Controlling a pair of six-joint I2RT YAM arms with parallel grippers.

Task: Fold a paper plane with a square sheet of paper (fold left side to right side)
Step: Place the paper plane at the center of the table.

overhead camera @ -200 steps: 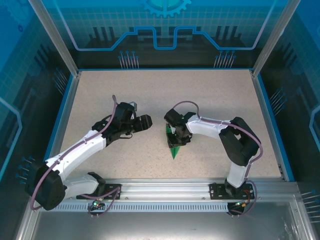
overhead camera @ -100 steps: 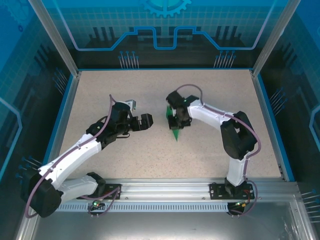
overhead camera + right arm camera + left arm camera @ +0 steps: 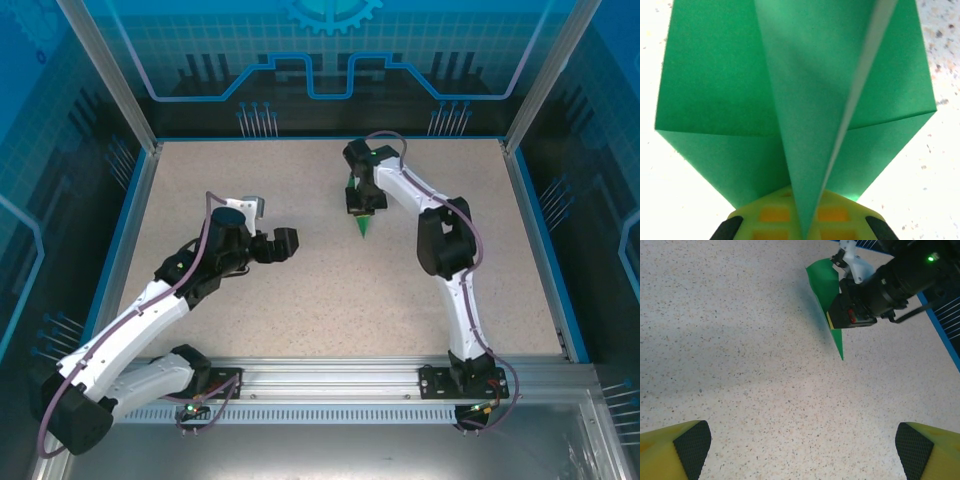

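My right fingers will release the green paper plane on the speckled table [image 3: 354,215] just below, tip toward the bar.
The green paper plane [image 3: 363,224], folded to a slim dart, is held roughly level at the far middle of the table, its point toward the near edge, with my right gripper [image 3: 362,203] shut on its lengthwise crease. From the right wrist, the plane [image 3: 790,90] spreads its wings above the yellow fingers [image 3: 775,215], and the ridge runs down into the closed right gripper [image 3: 805,227]. The left wrist camera sees the plane [image 3: 826,282] held by the right gripper [image 3: 847,315] far ahead. My left gripper [image 3: 274,226] stands open over bare table left of centre, well apart from the plane; its pads [image 3: 690,445] sit wide apart around the left gripper's gap [image 3: 802,450].
The speckled table [image 3: 300,330] is bordered by a blue rim [image 3: 525,230] and aluminium frame posts. A metal rail [image 3: 330,375] carrying both arm bases runs along the near edge.
My right arm has carried the plane from the table's middle toward the far side, lifting it. My left gripper has opened wider and risen.
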